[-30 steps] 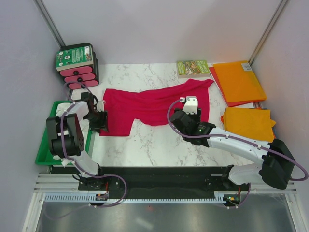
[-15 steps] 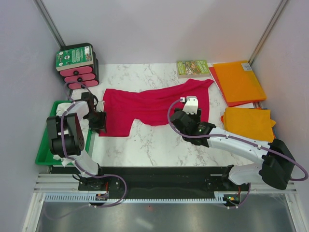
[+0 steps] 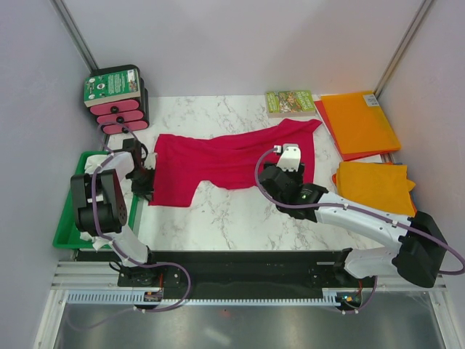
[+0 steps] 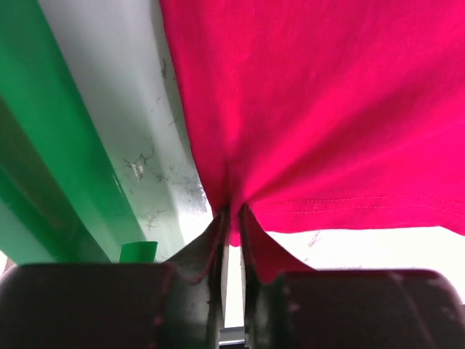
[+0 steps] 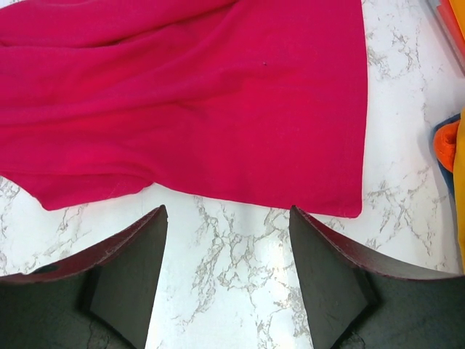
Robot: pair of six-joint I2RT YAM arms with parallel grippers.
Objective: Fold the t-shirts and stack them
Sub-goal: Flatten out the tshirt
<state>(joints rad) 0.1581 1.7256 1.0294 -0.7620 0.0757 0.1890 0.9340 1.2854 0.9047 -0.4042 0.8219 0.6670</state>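
Observation:
The crimson t-shirt lies beside the folded orange t-shirts and my left gripper holds its opposite side, so my right gripper needs to next close on its near corner (image 3: 312,182) (image 5: 354,210).
A crimson t-shirt (image 3: 218,156) lies spread across the marble table, wrinkled, with its hem toward the arms. My left gripper (image 3: 149,182) is at the shirt's left edge. In the left wrist view the left gripper (image 4: 232,214) is shut on a pinch of that crimson t-shirt (image 4: 327,109). My right gripper (image 3: 288,161) hovers by the shirt's right part. In the right wrist view the right gripper (image 5: 227,211) is open over bare marble, just short of the hem of the crimson t-shirt (image 5: 189,94). A folded orange cloth and, behind it, a flat orange plastic folder (image 3: 360,123) lie at the right.
A green tray (image 3: 69,218) sits at the left table edge beside the left arm; its wall (image 4: 65,145) runs close to the left fingers. A small book (image 3: 289,102) lies at the back. A black and pink box (image 3: 116,100) stands at the back left.
The left gripper's jaws have shut on the shirt's left edge. The right gripper has edged slightly to the right and stays open.

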